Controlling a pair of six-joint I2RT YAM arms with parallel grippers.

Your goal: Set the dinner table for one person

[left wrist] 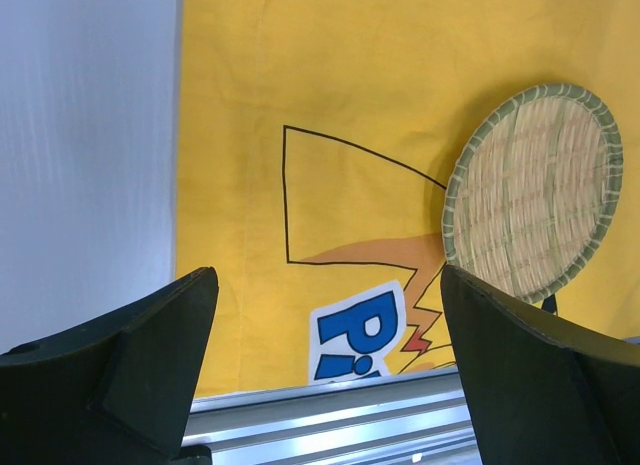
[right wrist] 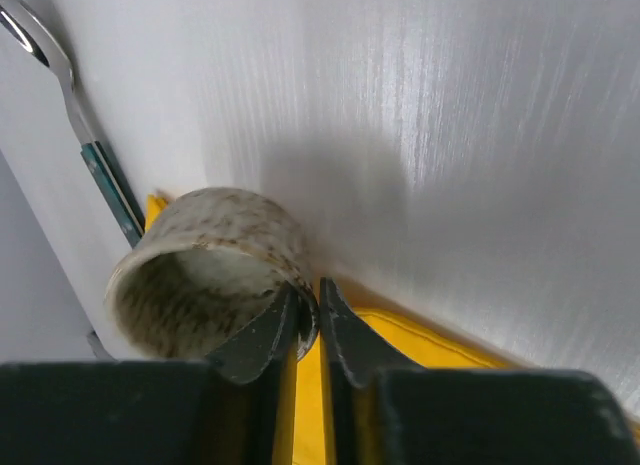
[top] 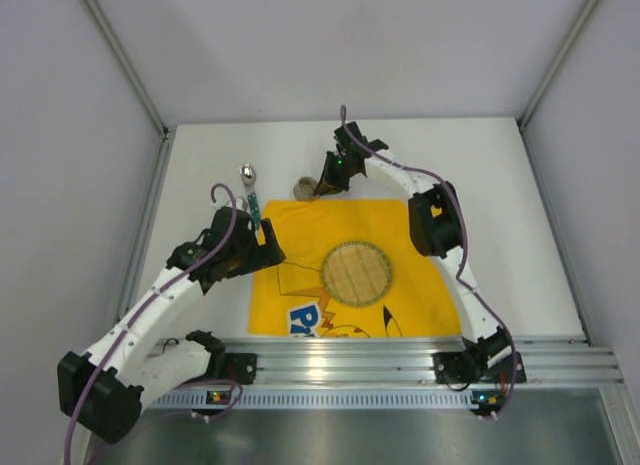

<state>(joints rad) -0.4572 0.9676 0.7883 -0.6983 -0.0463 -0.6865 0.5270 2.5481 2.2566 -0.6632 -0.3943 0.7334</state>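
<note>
Next, my right gripper puts down the speckled beige cup on the yellow cloth's far corner point(top: 425, 225) opposite the spoon, past the plate.
The white dinner table point(top: 480, 165) carries a yellow cartoon cloth point(top: 300, 235) with a round woven bamboo plate point(top: 356, 273) on it. My right gripper point(top: 326, 188) is shut on the rim of a speckled beige cup point(top: 304, 189) at the cloth's far edge; in the right wrist view one finger is inside the cup point(right wrist: 210, 275) and one outside. A spoon point(top: 250, 188) with a teal handle lies on the table left of the cup. My left gripper point(top: 268, 247) is open and empty over the cloth's left edge, and its view shows the plate point(left wrist: 530, 190) to its right.
A ribbed aluminium rail point(top: 420, 360) runs along the near edge, also in the left wrist view point(left wrist: 330, 420). Grey walls enclose the table on the left, back and right. The spoon point(right wrist: 75, 115) lies just behind the cup in the right wrist view.
</note>
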